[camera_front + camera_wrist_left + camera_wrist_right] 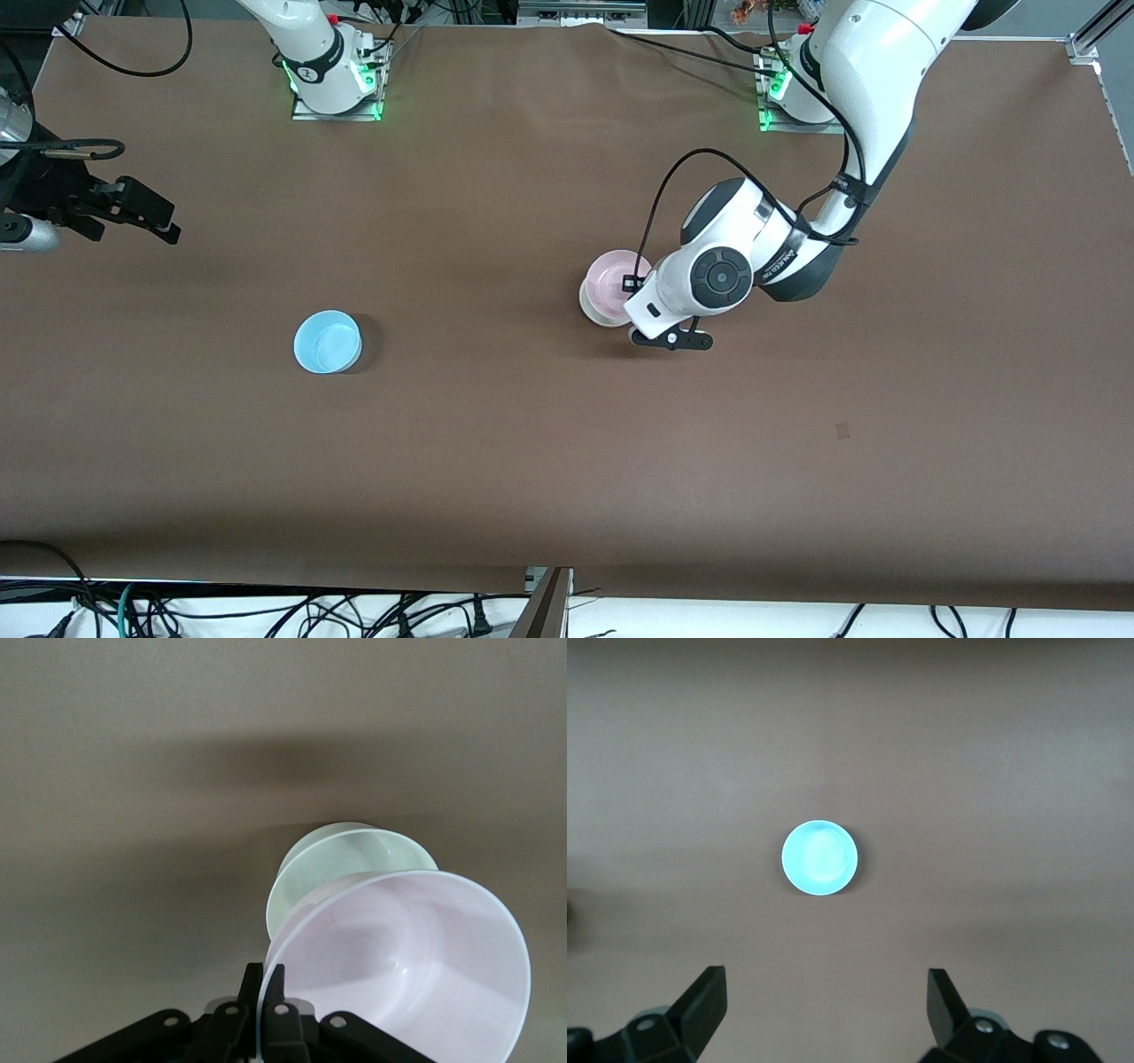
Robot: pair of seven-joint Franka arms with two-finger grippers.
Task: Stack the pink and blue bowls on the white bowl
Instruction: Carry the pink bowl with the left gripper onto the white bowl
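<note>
My left gripper needs to release the pink bowl inside the hollow of the white bowl point(602, 298) point(350, 891), so that the two bowls sit nested together.
The pale pink bowl point(611, 270) is directly over the off-white bowl point(599, 307), which stands on the table's middle. My left gripper point(631, 285) is shut on the pink bowl's rim. In the left wrist view the fingers point(276, 988) pinch that rim, and the pink bowl point(407, 957) is tilted above the white bowl point(345, 859); I cannot tell if they touch. The sky-blue bowl point(328, 341) stands alone toward the right arm's end. My right gripper point(128, 226) waits open and empty, up in the air at that end. Its wrist view shows the blue bowl point(820, 858) well below the open gripper point(824, 992).
The brown table point(567, 461) has nothing else on it. The arm bases point(332, 80) stand along the edge farthest from the front camera. Cables point(266, 616) hang below the edge nearest to it.
</note>
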